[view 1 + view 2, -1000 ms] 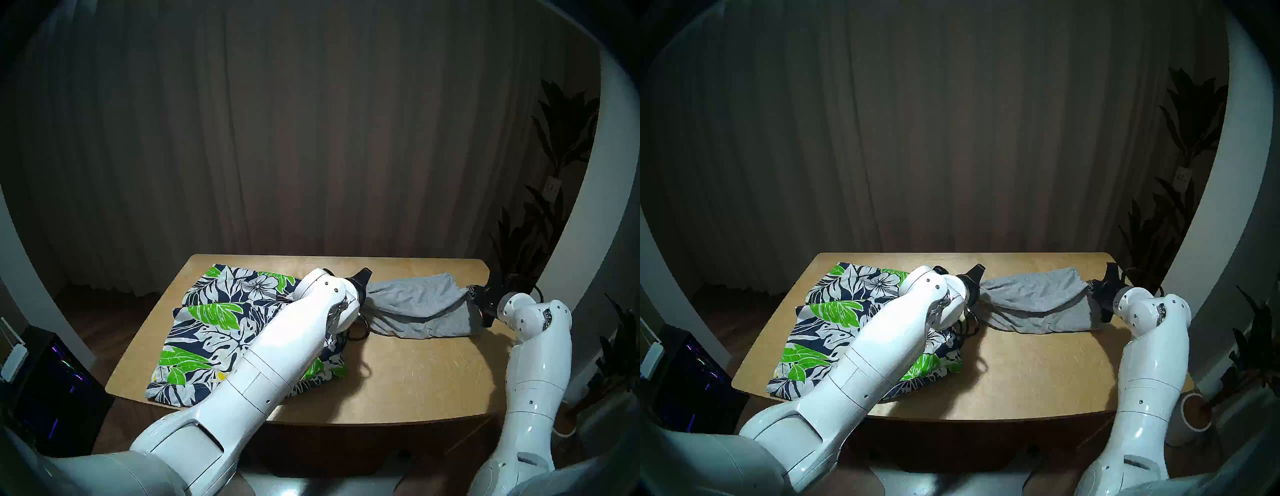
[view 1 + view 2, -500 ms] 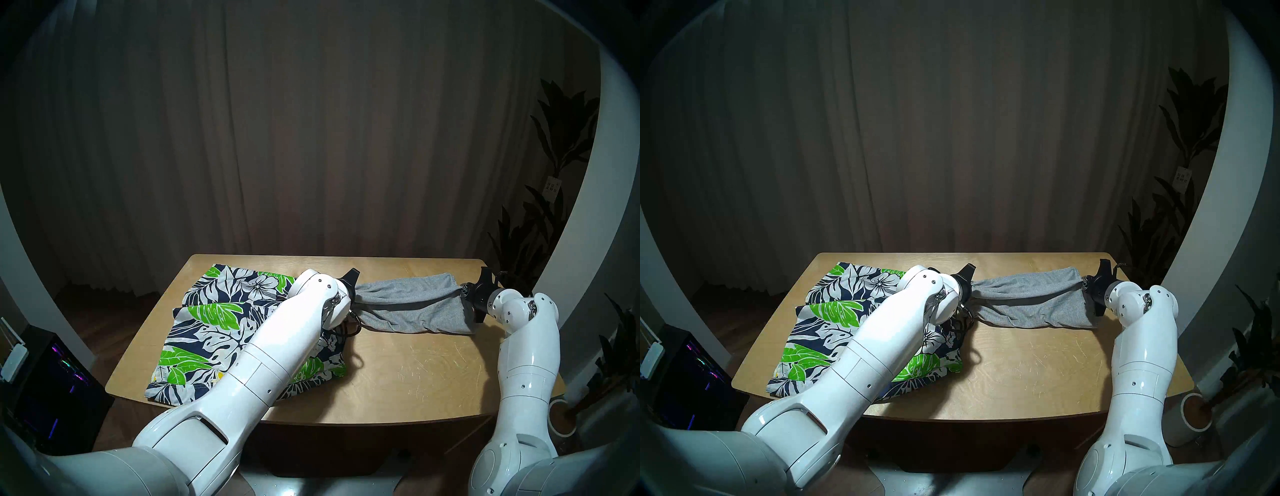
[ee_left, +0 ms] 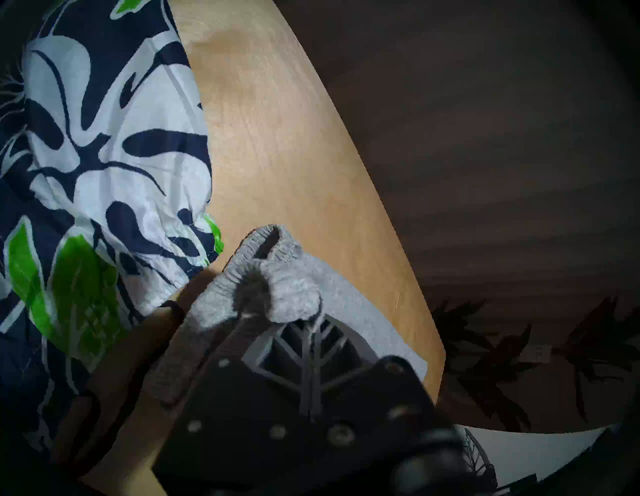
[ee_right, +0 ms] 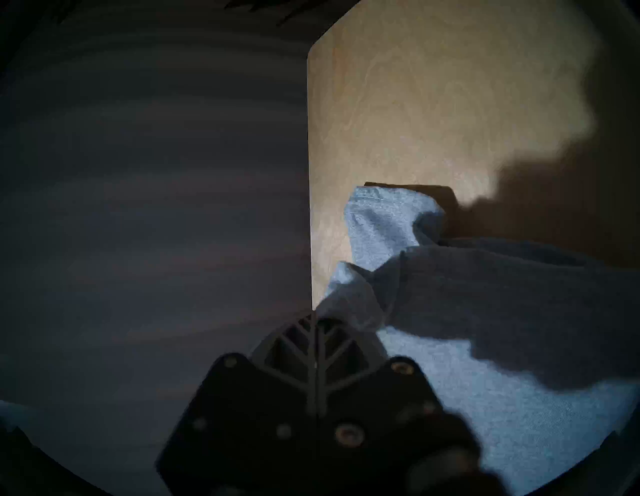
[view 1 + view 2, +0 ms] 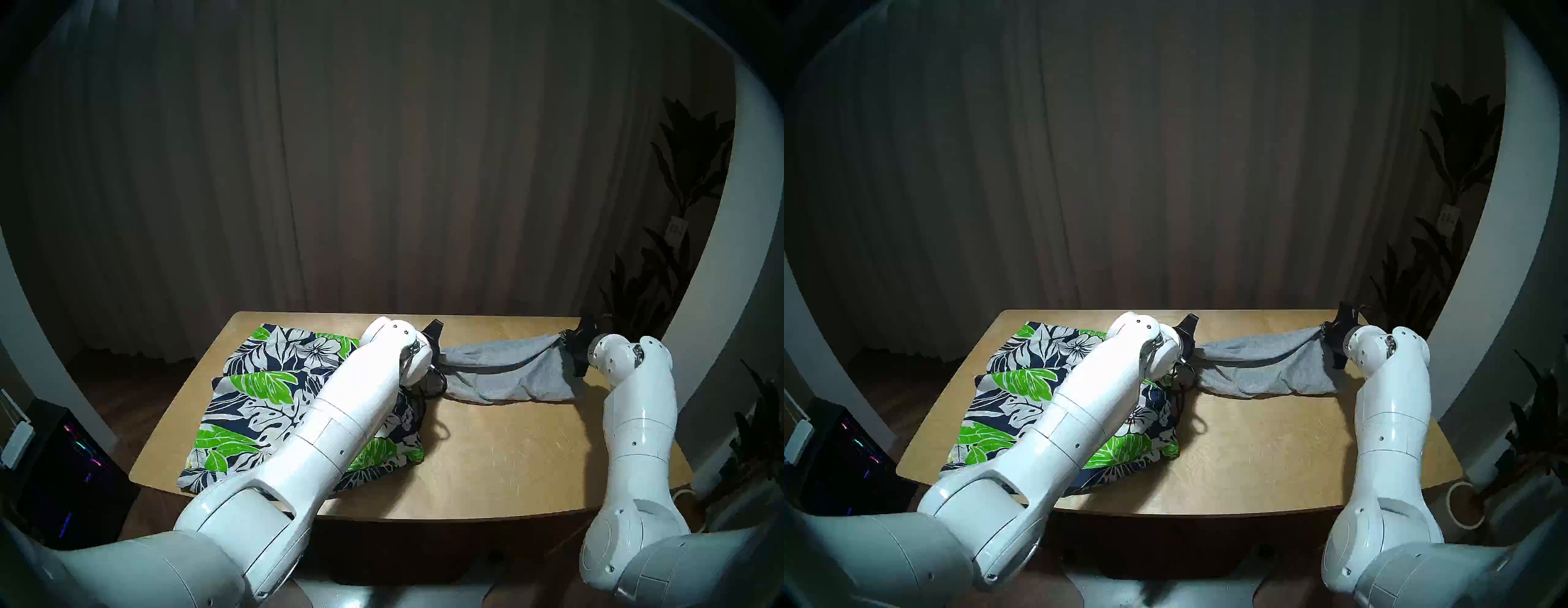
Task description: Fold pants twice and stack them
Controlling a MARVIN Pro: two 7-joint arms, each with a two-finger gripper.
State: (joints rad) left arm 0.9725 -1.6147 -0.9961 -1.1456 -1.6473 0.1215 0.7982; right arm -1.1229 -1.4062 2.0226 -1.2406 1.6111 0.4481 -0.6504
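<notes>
Next, my left gripper releases the grey shorts along the table's back edge [image 5: 493, 366], next to the navy floral shorts.
The grey shorts [image 5: 509, 373] [image 5: 1267, 369] hang stretched between my two grippers over the back right of the table, their lower edge resting on the wood. At their left end my left gripper [image 5: 441, 354] [image 3: 304, 322] is shut on the gathered elastic waistband [image 3: 273, 277]. My right gripper [image 5: 566, 337] [image 4: 317, 317] is shut on the other end near the table's back right corner. The navy floral shorts [image 5: 263, 399] [image 5: 1021, 395] [image 3: 104, 173] lie spread on the left half, partly under my left arm.
The wooden table [image 5: 509, 458] has its right edge directly beside my right gripper [image 4: 309, 173]. A dark cable [image 5: 441, 429] loops from my left gripper beside the floral shorts. Potted plants [image 5: 662, 276] stand off the right side, a dark box [image 5: 63, 479] at the left.
Both grippers have moved toward the table's back edge with the grey shorts, the right one moving farther and the left one sinking a little; the cloth is pulled tauter and slants upward to the right.
</notes>
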